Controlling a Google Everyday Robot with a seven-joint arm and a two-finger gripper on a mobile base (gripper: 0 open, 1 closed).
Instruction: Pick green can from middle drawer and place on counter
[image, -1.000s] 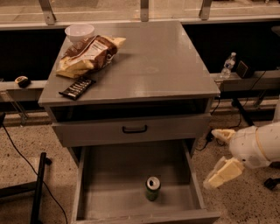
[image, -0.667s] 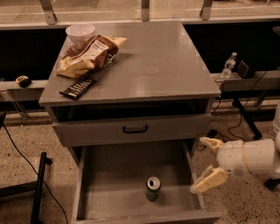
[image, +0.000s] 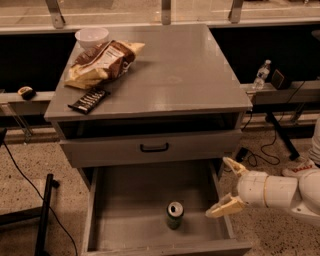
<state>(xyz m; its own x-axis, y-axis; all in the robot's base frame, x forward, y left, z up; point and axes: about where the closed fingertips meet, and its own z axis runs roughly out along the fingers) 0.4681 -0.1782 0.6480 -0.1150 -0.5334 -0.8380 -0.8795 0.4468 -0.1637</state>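
The green can in the open middle drawer is next for my gripper, which should go there and close on the can's upper sides (image: 174, 215), just under its silver top.
The green can (image: 174, 215) stands upright on the bare grey floor of the open middle drawer (image: 130, 200), near its front and right of centre. Its silver top with pull tab faces up. My gripper (image: 226, 187) is at the drawer's right wall, to the right of the can and apart from it. Its two pale fingers (image: 224, 207) are spread wide and hold nothing. The counter (image: 175, 70) is the grey top slab of the cabinet above.
On the counter's left side lie a chip bag (image: 102, 62), a white bowl (image: 91, 36) and a dark snack bar (image: 88, 100). A shut drawer front with a black handle (image: 154, 147) sits above the open drawer. A water bottle (image: 261, 75) and cables lie at the right.
My gripper has moved left, from outside the cabinet to the drawer's right wall, closer to the can. The can has not moved.
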